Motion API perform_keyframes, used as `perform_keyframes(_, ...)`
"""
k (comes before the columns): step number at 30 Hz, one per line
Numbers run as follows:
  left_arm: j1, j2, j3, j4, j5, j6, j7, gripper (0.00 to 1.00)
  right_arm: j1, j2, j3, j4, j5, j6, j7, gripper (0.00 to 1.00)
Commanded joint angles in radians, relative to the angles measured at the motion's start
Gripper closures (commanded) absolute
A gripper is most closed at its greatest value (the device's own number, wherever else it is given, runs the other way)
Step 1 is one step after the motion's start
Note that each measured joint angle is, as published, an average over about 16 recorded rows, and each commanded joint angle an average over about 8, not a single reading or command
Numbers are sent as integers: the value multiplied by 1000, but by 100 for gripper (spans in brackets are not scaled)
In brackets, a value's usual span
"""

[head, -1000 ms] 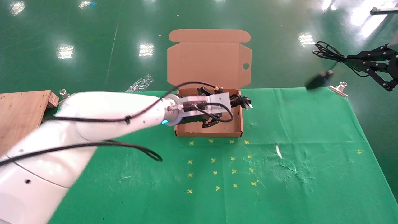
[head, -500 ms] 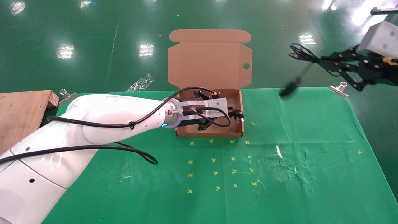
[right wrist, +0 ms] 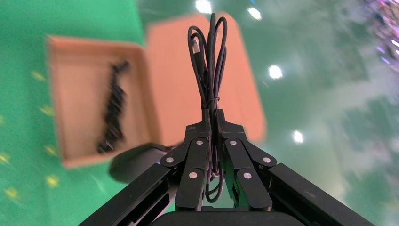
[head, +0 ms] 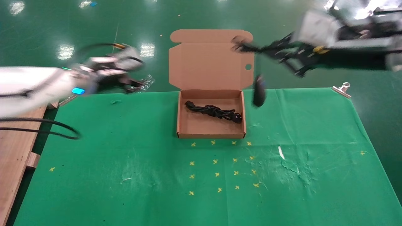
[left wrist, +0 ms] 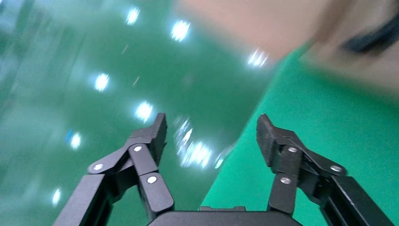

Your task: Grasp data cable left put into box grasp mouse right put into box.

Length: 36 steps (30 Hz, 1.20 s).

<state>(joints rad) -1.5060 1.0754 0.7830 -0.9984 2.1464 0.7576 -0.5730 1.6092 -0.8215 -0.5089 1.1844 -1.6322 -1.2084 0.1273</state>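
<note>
My right gripper should release the mouse in the box [head: 202,124] [right wrist: 78,81], between the power cord and the front side of the box.
The brown cardboard box [head: 180,116] stands open at the table's middle, its lid [head: 210,62] upright behind it. The power cord [head: 215,111] lies coiled inside the box and also shows in the right wrist view [right wrist: 112,117]. My left gripper [head: 133,84] is open and empty [left wrist: 211,127], well left of the box by the table's far edge. My right gripper [head: 263,49] is shut on the mouse's thin wire bundle [right wrist: 209,61], up beside the lid's right edge. The black mouse [head: 259,91] hangs from that wire just right of the box, above the cloth.
A wooden board [head: 12,163] lies at the left edge. A metal clip [head: 342,88] holds the green cloth [head: 282,188] at the far right corner. Yellow cross marks [head: 220,166] dot the cloth in front of the box.
My left gripper let go of the power cord in the box and drew back up and to the left. My right arm swung left with the mouse dangling, reaching the box's right side.
</note>
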Motion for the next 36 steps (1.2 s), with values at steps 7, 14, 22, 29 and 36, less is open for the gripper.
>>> perform_keyframes(7,-6,-54,-14,-33,44,31,-75,0,-17,-160,-62,-78,3,-6,-51,100)
perform_keyframes(14,0,-57,-14,-54,64,37,-101,0,-14,-281,-109,-321,-50,46,-113,100)
perform_keyframes(22,1,-64,-15,-62,73,39,-112,0,-4,-344,-130,-548,-99,107,-170,21)
perform_keyframes(29,2,-64,-15,-63,74,39,-113,0,-3,-347,-129,-563,-101,113,-171,0)
perform_keyframes(36,2,-61,-15,-62,73,39,-112,0,-4,-336,-128,-535,-93,104,-166,0)
